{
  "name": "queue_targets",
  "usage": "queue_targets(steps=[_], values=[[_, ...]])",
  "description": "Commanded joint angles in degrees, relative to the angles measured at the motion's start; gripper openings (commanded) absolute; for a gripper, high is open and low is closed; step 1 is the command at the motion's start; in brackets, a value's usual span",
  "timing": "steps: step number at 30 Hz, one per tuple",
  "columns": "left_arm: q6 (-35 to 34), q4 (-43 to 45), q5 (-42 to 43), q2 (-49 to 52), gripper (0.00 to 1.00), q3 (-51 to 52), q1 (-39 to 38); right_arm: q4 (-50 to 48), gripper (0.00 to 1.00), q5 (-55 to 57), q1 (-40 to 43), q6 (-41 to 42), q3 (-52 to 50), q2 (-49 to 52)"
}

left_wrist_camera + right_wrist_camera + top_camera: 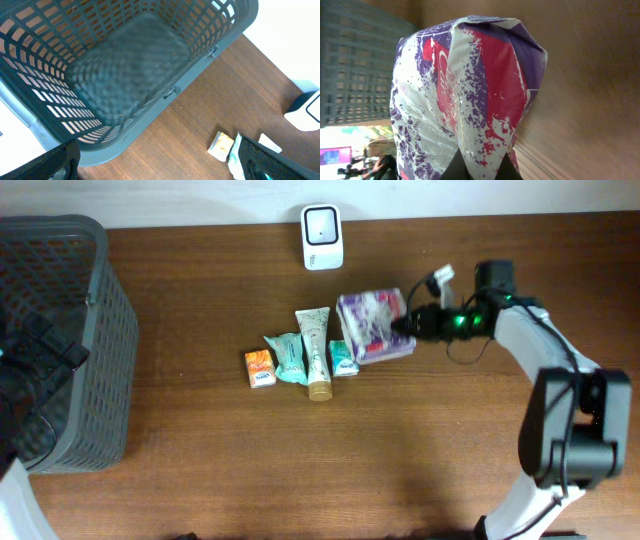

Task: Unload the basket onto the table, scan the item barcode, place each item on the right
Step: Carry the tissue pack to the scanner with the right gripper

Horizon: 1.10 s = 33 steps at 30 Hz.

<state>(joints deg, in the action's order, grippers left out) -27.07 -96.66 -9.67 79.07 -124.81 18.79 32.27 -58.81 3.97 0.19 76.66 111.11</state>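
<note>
The robot's right gripper needs to set the packet, now at the row's end, down on the bare table (419,355) next to the small teal box, opposite the cream tube.
A purple, white and red packet (370,326) is held up above the wooden table, at the right end of a row of items. My right gripper (407,326) is shut on its right edge. In the right wrist view the packet (470,85) fills the frame, and its crinkled film is pinched between the two dark fingers of the right gripper (481,169). A white barcode scanner (322,236) stands at the back of the table. My left gripper (160,167) hangs open over the rim of the grey basket (165,92), with nothing between its fingers.
Left of the packet lie a small teal box (343,358), a cream tube (316,352), a teal packet (288,357) and an orange packet (259,368). The grey mesh basket (95,330) stands at the far left. A white wall runs along the table's back edge.
</note>
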Motion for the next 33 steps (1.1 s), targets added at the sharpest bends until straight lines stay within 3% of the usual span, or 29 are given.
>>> queue_targets(steps=[1,3,5,8,12,15,18,33], values=[[-0.5,0.0,-0.2,0.0,0.99,0.0,0.3,-1.1,0.04,-0.7,-1.1,0.4,5.0,-9.7],[-0.5,0.0,-0.2,0.0,0.99,0.0,0.3,-2.3,0.04,3.9,-2.0,1.3,5.2,-13.4],[-0.5,0.0,-0.2,0.0,0.99,0.0,0.3,-4.8,0.04,13.1,-4.1,7.8,5.2,-18.9],[-0.5,0.0,-0.2,0.0,0.99,0.0,0.3,-9.4,0.04,16.1,-7.4,12.7,5.2,-24.2],[-0.5,0.0,-0.2,0.0,0.99,0.0,0.3,-13.3,0.04,16.3,-8.6,18.8,5.2,-25.2],[-0.5,0.0,-0.2,0.0,0.99,0.0,0.3,-11.6,0.04,18.1,-8.6,18.9,5.1,-25.2],[-0.5,0.0,-0.2,0.0,0.99,0.0,0.3,-8.0,0.04,24.2,-8.6,25.3,5.0,-25.2],[-0.5,0.0,-0.2,0.0,0.99,0.0,0.3,-7.4,0.04,25.0,-9.9,25.4,5.0,-25.2]])
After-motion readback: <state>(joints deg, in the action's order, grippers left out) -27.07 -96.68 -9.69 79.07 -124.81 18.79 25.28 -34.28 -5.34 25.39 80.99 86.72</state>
